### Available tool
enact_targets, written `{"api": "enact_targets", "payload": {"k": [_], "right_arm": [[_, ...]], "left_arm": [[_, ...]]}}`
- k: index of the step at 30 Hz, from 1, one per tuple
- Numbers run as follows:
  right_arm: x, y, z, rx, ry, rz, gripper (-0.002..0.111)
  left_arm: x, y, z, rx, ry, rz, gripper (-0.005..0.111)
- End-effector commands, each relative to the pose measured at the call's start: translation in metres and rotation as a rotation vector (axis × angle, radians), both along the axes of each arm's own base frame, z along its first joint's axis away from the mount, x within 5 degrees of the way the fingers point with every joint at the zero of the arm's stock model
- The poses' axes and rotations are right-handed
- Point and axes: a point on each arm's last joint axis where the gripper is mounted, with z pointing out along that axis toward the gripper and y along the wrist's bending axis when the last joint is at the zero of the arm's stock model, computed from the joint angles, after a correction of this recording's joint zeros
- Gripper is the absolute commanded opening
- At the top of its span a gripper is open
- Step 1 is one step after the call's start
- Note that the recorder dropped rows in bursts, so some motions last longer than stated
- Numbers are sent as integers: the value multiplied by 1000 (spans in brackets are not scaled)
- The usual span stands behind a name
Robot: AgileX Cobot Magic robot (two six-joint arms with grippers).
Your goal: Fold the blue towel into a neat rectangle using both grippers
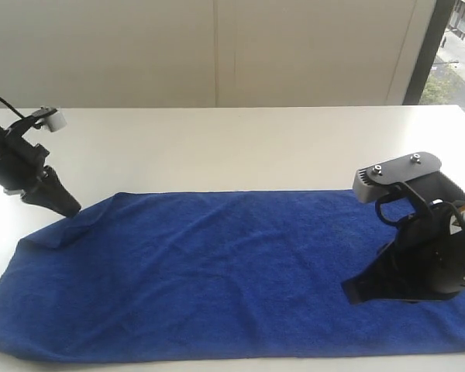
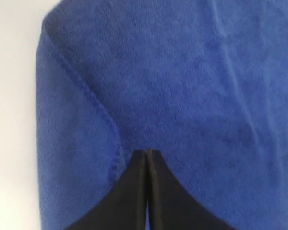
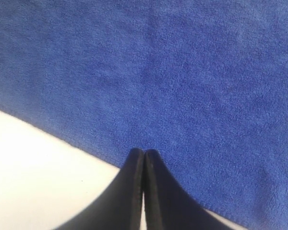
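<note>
The blue towel's far corner is turned over in a slanting fold, so next I open my left gripper, pinch the corner's tip (image 2: pixel 114 174) and pull it flat before folding.
The blue towel (image 1: pixel 232 271) lies spread lengthwise on the white table (image 1: pixel 240 147). Its far left corner is turned over in a slanting fold. My left gripper (image 1: pixel 71 209) is at that folded corner with its tip above the cloth. In the left wrist view the left gripper (image 2: pixel 148 152) is shut, nothing shows between its tips, and the towel's (image 2: pixel 192 86) hem runs up to them. My right gripper (image 1: pixel 347 288) hangs over the towel's right part. In the right wrist view the right gripper (image 3: pixel 144 151) is shut by the towel's (image 3: pixel 182 72) edge, with nothing in it.
Bare white table lies behind the towel and to its far left (image 1: pixel 15 225). The towel's near edge runs close to the table's front edge. A pale wall (image 1: pixel 217 46) stands behind the table, with a window (image 1: pixel 459 46) at the back right.
</note>
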Motion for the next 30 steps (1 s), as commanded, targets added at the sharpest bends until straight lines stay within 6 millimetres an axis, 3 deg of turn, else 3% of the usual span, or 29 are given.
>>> {"api": "enact_targets", "payload": {"k": [1,6,8,24,30], "right_arm": [[0,1,2,-6,0,16,0],[0,1,2,-6,0,16,0],[0,1,2,-6,0,16,0],[0,1,0,-8,6,16,0],[13,4,-22,-35,128,21,0]], "left_arm": [[-5,4,1,48,5,-67,11],[-2,3,2,35,-26,-46,44],[-1,3,0,44,-37,-33,49],[-1,1,-34,5,15,-31,47],[0,0,-34,1,-9,-40,40]]}}
